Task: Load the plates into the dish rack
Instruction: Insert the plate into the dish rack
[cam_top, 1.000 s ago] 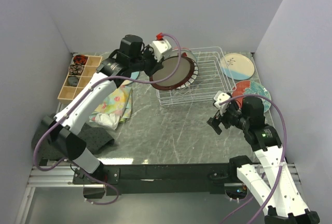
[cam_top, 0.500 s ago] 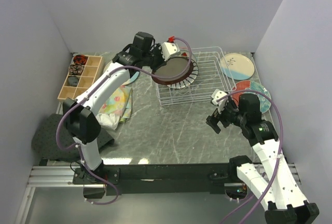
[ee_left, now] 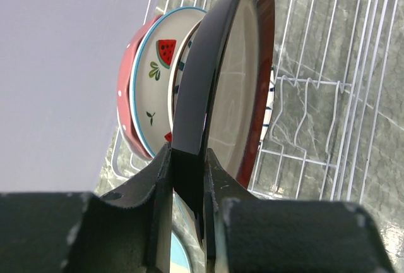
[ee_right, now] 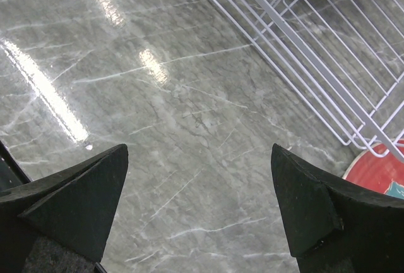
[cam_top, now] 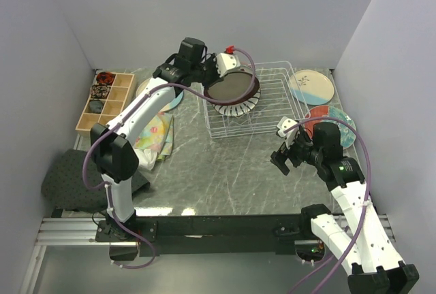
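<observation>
The robot's left gripper should release the dark plate in the dish rack (cam_top: 237, 99) (ee_left: 278, 131), just in front of the navy-white striped plate.
My left gripper (ee_left: 188, 165) is shut on the rim of a dark plate with a red edge (ee_left: 233, 83), held nearly upright over the left end of the white wire dish rack (ee_left: 328, 83). Just behind it stand a watermelon-print plate (ee_left: 161, 77) and a red dotted plate (ee_left: 126, 96). From above, the held plate (cam_top: 234, 88) hangs over a navy-white striped plate (cam_top: 235, 109) in the dish rack (cam_top: 272, 103), partly covering it. My right gripper (cam_top: 283, 151) hangs open over bare table near the rack's front right corner, with nothing between its fingers (ee_right: 82, 191).
A cream-and-blue plate (cam_top: 311, 86) and a red floral plate (cam_top: 320, 116) lie right of the rack. A pale blue plate (cam_top: 146, 90), a wooden compartmented box (cam_top: 102, 100), a floral cloth (cam_top: 151, 137) and a dark grey pad (cam_top: 75, 178) sit at the left.
My left arm has carried the dark plate to the right and down, to just above the rack's left end. The right gripper has barely shifted.
</observation>
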Robot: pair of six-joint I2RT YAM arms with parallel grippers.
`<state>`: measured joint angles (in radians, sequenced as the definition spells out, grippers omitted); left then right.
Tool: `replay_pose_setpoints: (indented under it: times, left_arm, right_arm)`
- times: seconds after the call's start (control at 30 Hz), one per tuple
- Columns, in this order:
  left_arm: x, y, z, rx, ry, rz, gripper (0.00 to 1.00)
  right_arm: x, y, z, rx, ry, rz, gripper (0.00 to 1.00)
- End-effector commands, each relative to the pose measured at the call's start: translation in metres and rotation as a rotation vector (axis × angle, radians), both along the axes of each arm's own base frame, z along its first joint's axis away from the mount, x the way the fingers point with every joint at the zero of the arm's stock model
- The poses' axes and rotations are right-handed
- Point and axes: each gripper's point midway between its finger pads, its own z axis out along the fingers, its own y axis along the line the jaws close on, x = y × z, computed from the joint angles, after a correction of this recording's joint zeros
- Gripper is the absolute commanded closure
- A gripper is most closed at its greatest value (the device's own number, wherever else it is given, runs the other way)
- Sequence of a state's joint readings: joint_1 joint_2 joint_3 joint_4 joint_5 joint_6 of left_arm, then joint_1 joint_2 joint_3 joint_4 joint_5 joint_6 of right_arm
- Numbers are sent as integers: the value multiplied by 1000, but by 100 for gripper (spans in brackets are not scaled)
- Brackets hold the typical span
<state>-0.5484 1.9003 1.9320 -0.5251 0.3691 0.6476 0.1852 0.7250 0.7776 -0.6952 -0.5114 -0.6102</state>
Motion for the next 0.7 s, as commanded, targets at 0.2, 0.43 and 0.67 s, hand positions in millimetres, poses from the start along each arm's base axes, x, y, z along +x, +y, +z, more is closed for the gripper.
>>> replay_pose_setpoints:
  times: [0.2, 0.43, 0.67]
  left_arm:
    - [12, -21, 68, -123, -207, -82, 99]
    - [18, -26, 52, -122, -177, -86, 99]
    - [22, -33, 25, -97, -122, -104, 99]
  right_arm:
    - [6, -2, -1, 0, -9, -19, 0]
    - [6, -2, -2, -2, -5, -22, 0]
    - [7, -3, -2, -3, -6, -22, 0]
